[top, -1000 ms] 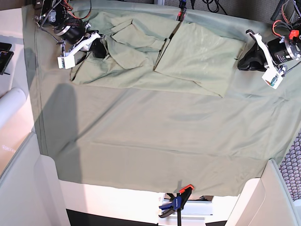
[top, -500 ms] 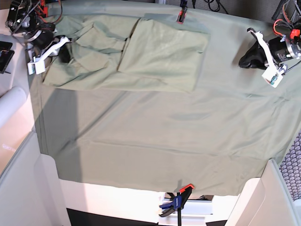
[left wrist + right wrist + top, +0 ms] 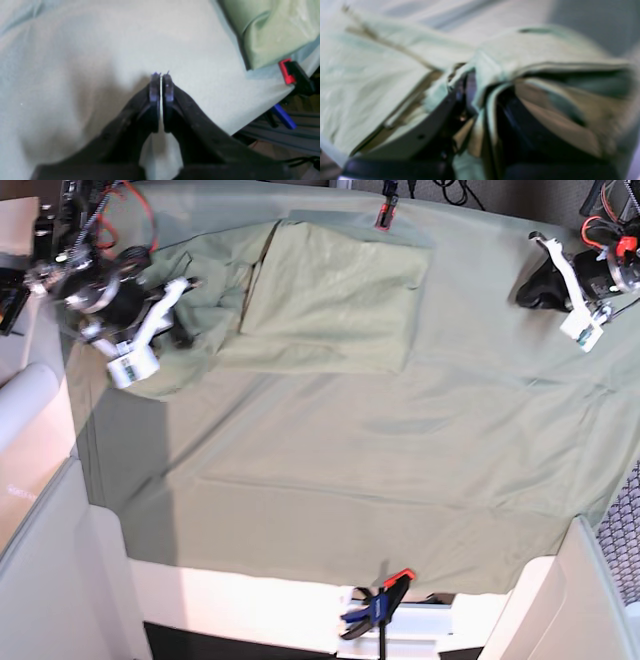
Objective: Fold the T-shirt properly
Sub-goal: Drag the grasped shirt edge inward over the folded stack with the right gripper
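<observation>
The T-shirt's bunched edge, now at the back of the table, will be let go by my right gripper on the flat half's front corner (image 3: 377, 348), the one nearest my left gripper.
The pale green T-shirt (image 3: 330, 295) lies at the back of the table, its right half folded flat and its left part bunched. My right gripper (image 3: 183, 330) sits at that bunched left edge. The blurred right wrist view shows my right gripper (image 3: 470, 87) shut on a hemmed layer of the T-shirt (image 3: 532, 55). Far to the right, my left gripper (image 3: 522, 293) is clear of the shirt. In the left wrist view my left gripper (image 3: 161, 75) is shut on nothing above the bare cloth. A T-shirt (image 3: 270, 32) corner shows at upper right.
A large sage-green cloth (image 3: 350, 480) covers the table. A red clamp (image 3: 383, 215) pins it at the back edge and a blue and red clamp (image 3: 378, 608) at the front. The red clamp (image 3: 287, 71) and the table's edge lie right of my left gripper.
My right gripper first dragged the T-shirt left, then swung down and right, bunching its left part. The left arm shifted slightly toward the back.
</observation>
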